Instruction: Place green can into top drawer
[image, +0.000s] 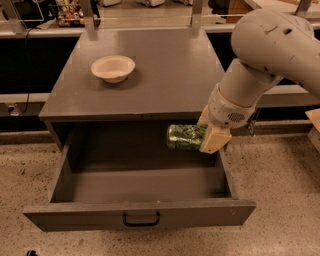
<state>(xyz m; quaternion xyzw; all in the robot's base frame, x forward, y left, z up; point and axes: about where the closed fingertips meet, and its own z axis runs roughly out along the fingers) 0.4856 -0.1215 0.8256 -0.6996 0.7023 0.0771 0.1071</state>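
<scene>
The robot's gripper needs to release the green can, now hanging over the open top drawer, on the drawer's bottom, just off its middle (170, 169) toward the side of the robot's arm.
The green can (185, 137) lies on its side in the air, held by the robot's gripper, which is shut on its right end. The can hangs over the right part of the open top drawer (140, 214), above the drawer's floor and just below the cabinet top's front edge. The drawer is pulled out fully, with a small black handle (142, 219) at the centre of its flat grey front. Its inside holds nothing else. The robot's white arm (270, 55) comes in from the upper right.
A cream bowl (113, 68) sits on the grey cabinet top (165, 70) at the back left. Dark shelving and metal posts stand behind the cabinet. Speckled floor lies around the drawer front and to the right.
</scene>
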